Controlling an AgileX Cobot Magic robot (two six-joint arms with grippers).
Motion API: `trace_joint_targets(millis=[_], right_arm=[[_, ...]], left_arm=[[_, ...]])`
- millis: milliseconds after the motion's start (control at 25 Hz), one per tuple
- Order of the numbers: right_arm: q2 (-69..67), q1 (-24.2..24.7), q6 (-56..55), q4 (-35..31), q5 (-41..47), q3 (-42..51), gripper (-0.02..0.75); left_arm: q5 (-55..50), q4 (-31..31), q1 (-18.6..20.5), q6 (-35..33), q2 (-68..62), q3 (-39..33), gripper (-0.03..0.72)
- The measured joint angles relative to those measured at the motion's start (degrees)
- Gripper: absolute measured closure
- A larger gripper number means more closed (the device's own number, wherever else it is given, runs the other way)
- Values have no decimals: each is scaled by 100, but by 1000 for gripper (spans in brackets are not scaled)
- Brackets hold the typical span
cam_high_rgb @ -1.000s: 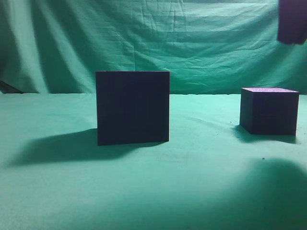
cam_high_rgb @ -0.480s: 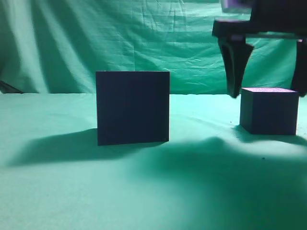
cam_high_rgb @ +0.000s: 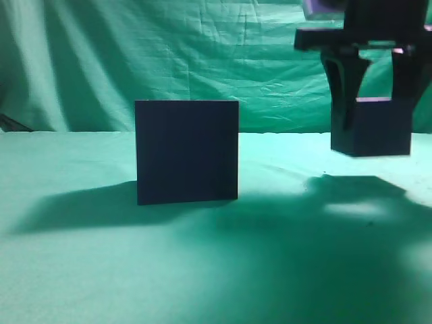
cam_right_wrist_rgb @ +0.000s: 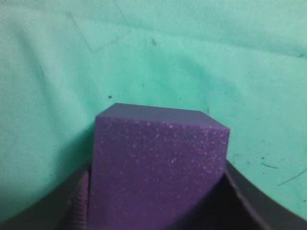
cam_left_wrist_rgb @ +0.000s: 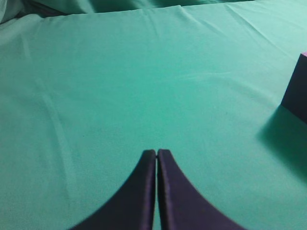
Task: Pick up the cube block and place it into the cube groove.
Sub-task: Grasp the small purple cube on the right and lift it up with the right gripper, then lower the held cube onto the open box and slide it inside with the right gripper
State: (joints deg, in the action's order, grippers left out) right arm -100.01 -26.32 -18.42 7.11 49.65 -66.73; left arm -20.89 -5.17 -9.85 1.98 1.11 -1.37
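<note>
My right gripper will let go of the cube block, now hanging above the green cloth, so that it sits inside the cube groove (cam_high_rgb: 201,128), level with the top edge of the dark box.
The cube block (cam_high_rgb: 374,128), small and dark, hangs above the green cloth at the right of the exterior view, clamped between the fingers of my right gripper (cam_high_rgb: 372,108). In the right wrist view its purple speckled face (cam_right_wrist_rgb: 156,167) fills the space between the jaws. The cube groove (cam_high_rgb: 187,151), a larger dark box, stands on the cloth left of centre, well apart from the block. A dark corner at the right edge of the left wrist view (cam_left_wrist_rgb: 296,91) looks like the box. My left gripper (cam_left_wrist_rgb: 157,153) is shut and empty over bare cloth.
A green cloth (cam_high_rgb: 81,270) covers the table and hangs as a backdrop (cam_high_rgb: 101,54). Shadows of the arm and the box lie across the cloth. The cloth edge shows at the top of the left wrist view (cam_left_wrist_rgb: 96,12).
My right gripper came down around the cube block, shut on it and lifted it off the cloth. The box and the left gripper have not moved.
</note>
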Motion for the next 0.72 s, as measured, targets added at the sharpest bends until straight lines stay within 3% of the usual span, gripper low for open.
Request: trace_joint_targets(millis=[240,440,480,720], right_arm=[[295,-305,21,-24,762,-982,293],[640,-1086,45,-214,832,-1311,293],[662,-1512,35,-423,845,-1329,293],[391,-2189,-80,-584,468,-1352,293]], left_arm=[[0,0,0,0,0,0,688],[0,0,0,0,0,0,688],[0,0,0,0,0,0,688],[0,0,0,0,0,0,688]])
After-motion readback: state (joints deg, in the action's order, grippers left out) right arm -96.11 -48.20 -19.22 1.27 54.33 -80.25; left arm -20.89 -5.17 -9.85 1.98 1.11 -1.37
